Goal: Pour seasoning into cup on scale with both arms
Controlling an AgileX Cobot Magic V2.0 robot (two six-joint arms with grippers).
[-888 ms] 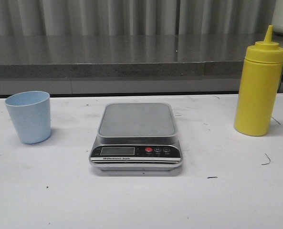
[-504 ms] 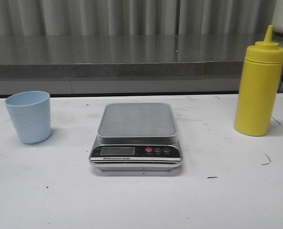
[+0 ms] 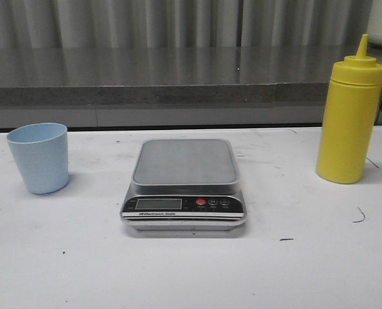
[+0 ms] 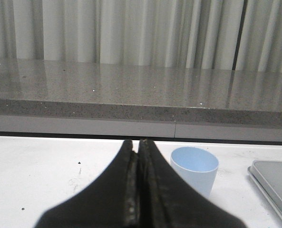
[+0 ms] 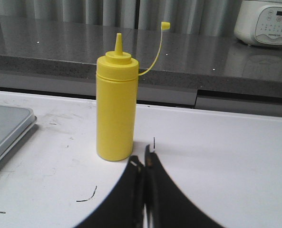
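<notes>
Next, my left gripper goes to the pale blue cup and grabs the cup's rim [image 3: 9, 136] [image 4: 172, 156] on the side away from the silver scale.
The pale blue cup [image 3: 38, 158] stands upright on the white table at the left. The silver scale [image 3: 184, 183] sits in the middle with nothing on its platform. The yellow seasoning bottle [image 3: 348, 117] stands upright at the right, its tip cover off and dangling on its tether. Neither arm shows in the front view. In the left wrist view my left gripper [image 4: 137, 142] is shut and empty, short of the cup [image 4: 194, 170]. In the right wrist view my right gripper [image 5: 141, 159] is shut and empty, short of the bottle [image 5: 115, 109].
A grey stone ledge [image 3: 178, 84] runs along the back of the table, with curtains behind. A white appliance [image 5: 267, 21] stands on the ledge far right. Small dark marks dot the tabletop [image 3: 359, 215]. The scale's edge shows in both wrist views [image 4: 274, 180] [image 5: 7, 130].
</notes>
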